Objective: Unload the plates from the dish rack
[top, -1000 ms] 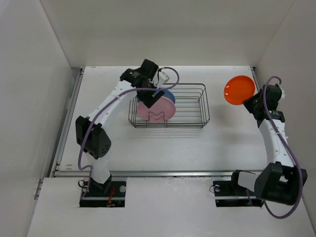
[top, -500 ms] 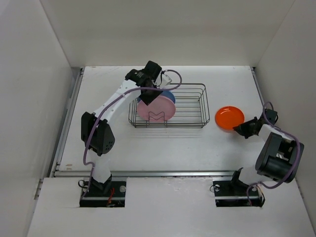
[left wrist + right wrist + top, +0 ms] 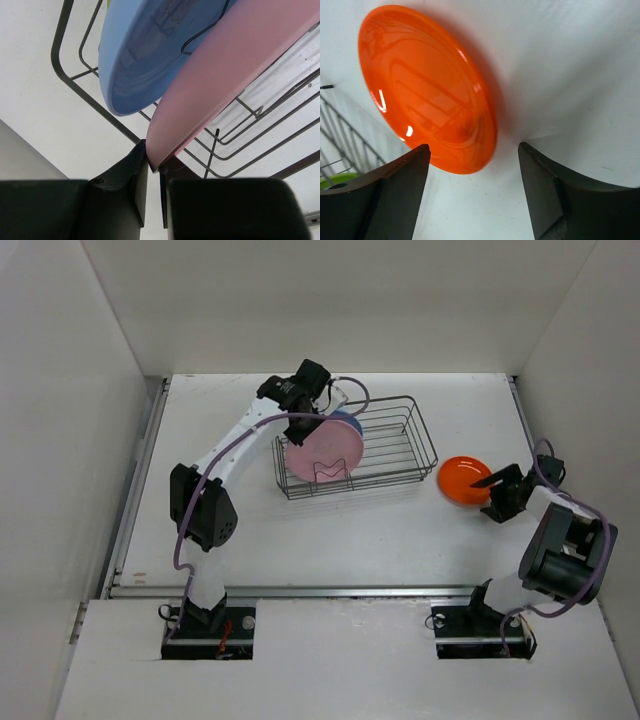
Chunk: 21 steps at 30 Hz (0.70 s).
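Observation:
The pink plate, now standing at the rack's end, will be released by my left gripper on the table (image 3: pixel 228 491) beside the blue plate's end of the dish rack.
The black wire dish rack (image 3: pixel 400 440) sits skewed on the table, with a pink plate (image 3: pixel 325 452) and a blue plate (image 3: pixel 348 421) standing at its left end. My left gripper (image 3: pixel 305 426) is shut on the pink plate's rim. In the left wrist view, its fingertips (image 3: pixel 152 170) pinch the pink edge (image 3: pixel 225 65), and the blue plate (image 3: pixel 145 55) stands just behind. An orange plate (image 3: pixel 464 481) lies flat on the table right of the rack. My right gripper (image 3: pixel 492 483) is open beside it, its fingers (image 3: pixel 474 165) apart and clear of the orange plate (image 3: pixel 427 90).
White walls close in the table on the left, back and right. In the right wrist view, rack wires (image 3: pixel 340 130) and a sliver of lime green (image 3: pixel 335 179) show at the left edge. The right arm lies low near the right wall.
The right gripper brought the orange plate down onto the table and opened off it. The left gripper closed on the pink plate's rim. The rack has turned askew.

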### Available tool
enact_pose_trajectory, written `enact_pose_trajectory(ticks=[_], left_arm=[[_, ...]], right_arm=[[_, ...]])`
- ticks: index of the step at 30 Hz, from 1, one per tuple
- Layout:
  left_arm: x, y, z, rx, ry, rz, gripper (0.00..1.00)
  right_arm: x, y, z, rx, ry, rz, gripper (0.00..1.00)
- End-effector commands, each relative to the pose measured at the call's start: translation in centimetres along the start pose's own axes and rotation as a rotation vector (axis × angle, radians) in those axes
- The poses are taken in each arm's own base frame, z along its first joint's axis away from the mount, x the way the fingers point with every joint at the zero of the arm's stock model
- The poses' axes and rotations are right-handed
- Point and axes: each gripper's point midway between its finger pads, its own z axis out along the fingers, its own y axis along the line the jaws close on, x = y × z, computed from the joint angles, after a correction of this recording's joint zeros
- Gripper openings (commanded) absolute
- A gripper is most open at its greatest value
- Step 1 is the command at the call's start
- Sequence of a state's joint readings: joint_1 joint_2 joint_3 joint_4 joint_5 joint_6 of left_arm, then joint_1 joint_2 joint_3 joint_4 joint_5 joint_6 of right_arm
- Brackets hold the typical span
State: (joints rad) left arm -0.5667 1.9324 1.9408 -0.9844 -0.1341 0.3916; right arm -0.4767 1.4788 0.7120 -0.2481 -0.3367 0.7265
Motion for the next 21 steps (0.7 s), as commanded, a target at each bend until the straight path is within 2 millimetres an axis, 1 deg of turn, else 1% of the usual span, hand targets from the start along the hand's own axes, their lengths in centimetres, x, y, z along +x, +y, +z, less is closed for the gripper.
enact_pose_trajectory(ticks=[1,3,4,6,7,8,9,10,12,13,14,15,16,17,19,20,21], left_arm=[[-1.8,0.8,-3.2,-0.015,-0.089,-0.081,0.00],[-2.5,1.4,-4.5,-0.040,-0.135,-0.090,0.00],[-2.6,1.9,-5.3,-0.063,-0.156,-0.096,0.00],[-2.8,2.6,-6.1,-0.100,-0.179,-0.106,0.00],[-3.1,2.9,-6.5,-0.108,-0.200,-0.099,0.00],[-3.0,3.2,-7.1,-0.124,-0.207,-0.103,0.00],[-3.0,3.3,-7.1,-0.126,-0.206,-0.090,0.00],[-3.0,3.4,-7.1,-0.134,-0.203,-0.091,0.00],[-3.2,3.6,-7.8,-0.153,-0.217,-0.063,0.00],[-3.0,4.0,-7.9,-0.175,-0.208,-0.066,0.00],[-3.2,4.1,-8.1,-0.178,-0.217,-0.068,0.00],[-3.3,4.2,-8.9,-0.182,-0.228,-0.071,0.00],[-3.3,4.2,-8.9,-0.182,-0.228,-0.071,0.00],[-3.2,4.4,-9.6,-0.187,-0.244,-0.075,0.00],[-3.2,4.6,-10.8,-0.195,-0.269,-0.081,0.00],[-3.4,4.9,-10.9,-0.212,-0.277,-0.096,0.00],[-3.5,5.2,-11.6,-0.228,-0.296,-0.103,0.00]], right_arm=[[-0.9,0.2,-1.7,0.017,-0.055,-0.070,0.77],[-1.6,0.9,-2.8,0.020,-0.094,-0.117,0.77],[-2.1,1.6,-3.7,0.004,-0.130,-0.137,0.77],[-2.2,2.8,-4.7,-0.017,-0.151,-0.194,0.77],[-2.2,3.7,-5.2,-0.028,-0.165,-0.225,0.77],[-2.2,4.3,-5.8,-0.044,-0.185,-0.243,0.78],[-2.2,5.2,-6.2,-0.063,-0.195,-0.274,0.81],[-1.7,6.5,-6.5,-0.093,-0.197,-0.320,0.81],[-1.0,7.8,-7.0,-0.126,-0.201,-0.363,0.85],[-0.6,8.2,-7.0,-0.139,-0.198,-0.378,0.85],[-0.3,9.7,-7.6,-0.173,-0.205,-0.407,0.85],[-0.2,10.2,-7.8,-0.183,-0.206,-0.427,0.85],[0.2,10.6,-8.0,-0.196,-0.206,-0.439,0.86],[0.3,12.1,-8.6,-0.230,-0.219,-0.474,0.86],[1.0,12.9,-9.0,-0.253,-0.218,-0.511,0.86],[1.0,13.7,-9.3,-0.273,-0.228,-0.540,0.86],[1.7,14.5,-9.5,-0.293,-0.221,-0.561,0.86]])
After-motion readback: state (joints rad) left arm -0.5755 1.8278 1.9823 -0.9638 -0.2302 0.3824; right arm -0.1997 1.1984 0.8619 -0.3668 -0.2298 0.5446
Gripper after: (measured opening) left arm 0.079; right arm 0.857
